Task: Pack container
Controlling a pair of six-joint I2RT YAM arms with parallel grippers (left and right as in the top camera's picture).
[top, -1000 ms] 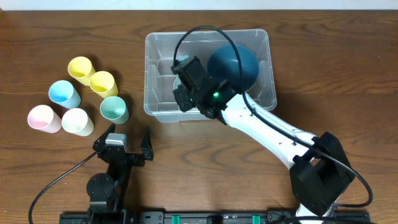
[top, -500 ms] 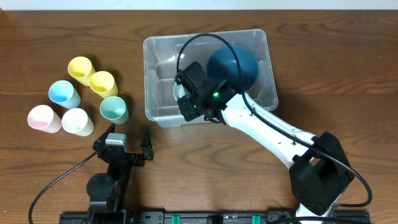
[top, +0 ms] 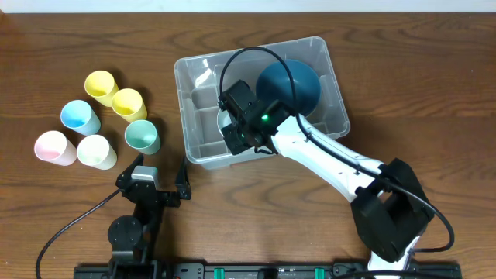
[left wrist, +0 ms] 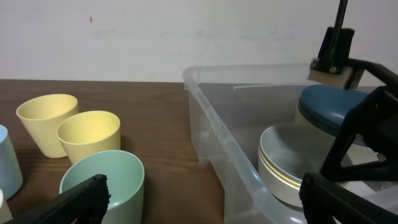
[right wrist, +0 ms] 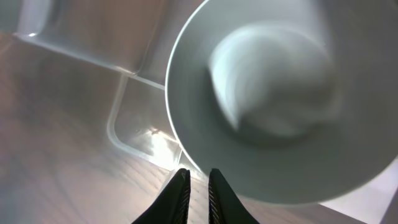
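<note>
A gap separates the white bowl from the side of the container near the cups, so the robot's right gripper should open, grip the bowl's rim (top: 222, 121) and shift it there.
The clear container (top: 180, 93) sits skewed at the table's middle. Inside it, a dark blue bowl (top: 298, 81) lies at the right. A white bowl (right wrist: 273, 99) rests at the left under my right gripper (top: 236, 128). In the right wrist view the right gripper (right wrist: 198, 177) is shut, with the white bowl's rim running into the thin gap between its fingers. The container floor (right wrist: 124, 124) shows below. My left gripper (top: 161, 167) stands open near the front edge, holding nothing. In its wrist view the left gripper (left wrist: 202, 199) frames the container wall (left wrist: 224, 143) and the white bowl (left wrist: 292, 168).
Several pastel cups stand at the left: two yellow (top: 101, 84) (top: 129, 103), a blue (top: 79, 116), a green (top: 142, 136), a pink (top: 53, 146) and a cream one (top: 95, 151). The green cup (left wrist: 102, 180) is close to my left gripper.
The container has swung counter-clockwise and shifted slightly left, its near-left corner moving toward the front. My right gripper has stayed inside it over the white bowl. The left arm has not moved.
</note>
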